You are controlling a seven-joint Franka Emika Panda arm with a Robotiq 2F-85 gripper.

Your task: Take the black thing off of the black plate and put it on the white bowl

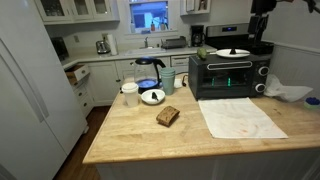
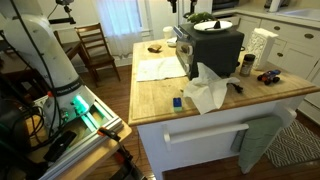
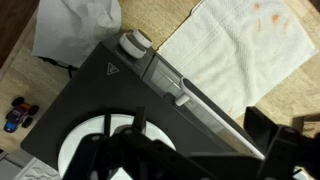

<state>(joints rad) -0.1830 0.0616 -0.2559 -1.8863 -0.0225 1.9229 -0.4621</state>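
The black thing on the white plate (image 1: 233, 51) lies on top of the black toaster oven. My gripper will close on it.
A small white bowl (image 1: 152, 97) with something dark in it stands on the wooden counter next to a white cup (image 1: 129, 93). A large flat white plate (image 1: 234, 52) lies on top of the black toaster oven (image 1: 228, 76), with a dark thing on it. The plate also shows in the wrist view (image 3: 72, 150) and in an exterior view (image 2: 222, 25). I see no black plate. My gripper (image 1: 262, 8) hangs above the toaster oven. In the wrist view its dark fingers (image 3: 190, 165) stand wide apart over the oven top beside the plate, holding nothing.
A brown square item (image 1: 167, 116) lies mid-counter. A flat white cloth (image 1: 240, 117) lies in front of the oven and a crumpled white towel (image 1: 290, 92) beside it. A glass pot (image 1: 148, 70) stands behind the bowl. A small toy car lies near the oven.
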